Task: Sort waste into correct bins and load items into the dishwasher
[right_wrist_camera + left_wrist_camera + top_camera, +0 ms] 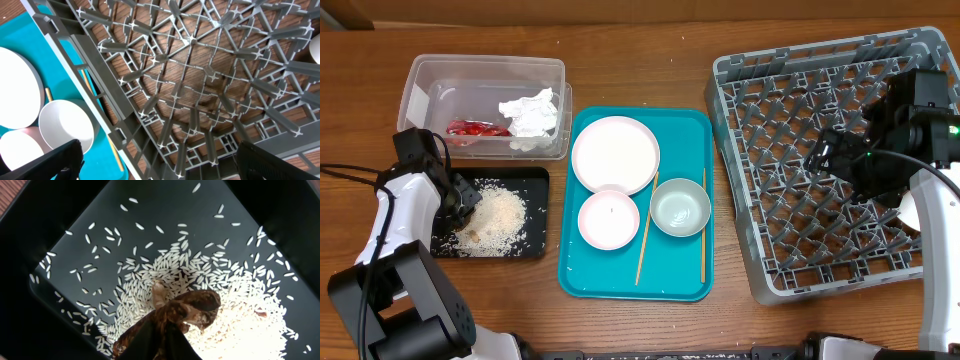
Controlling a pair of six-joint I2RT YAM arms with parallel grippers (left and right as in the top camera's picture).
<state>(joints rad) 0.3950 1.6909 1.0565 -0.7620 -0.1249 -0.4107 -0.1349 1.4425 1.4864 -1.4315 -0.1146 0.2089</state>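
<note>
The grey bowl is waiting for my right gripper. It should next go to the grey bowl's rim (708, 203) (89, 114) on the side facing the dish rack and close there.
My left gripper (460, 200) (167, 326) is shut on the small brown food scrap (196, 304), low over the loose white rice (501, 214) (235, 305) in the black tray (536, 180) (125, 235). The clear tub (420, 72) holds the red-and-silver wrapper (475, 128) and the white napkin (531, 112). A white plate (615, 152) (15, 85), two bowls (608, 219) (680, 207) and two chopsticks (645, 243) (703, 235) lie on the teal tray (695, 130). My right gripper (832, 155) (160, 160) is open and empty above the grey dish rack (732, 130) (190, 40).
The dish rack holds a white dish at its right side; wood shows through its grid. The teal tray (62, 67) lies close beside the rack's left wall. The clear tub stands directly behind the black tray.
</note>
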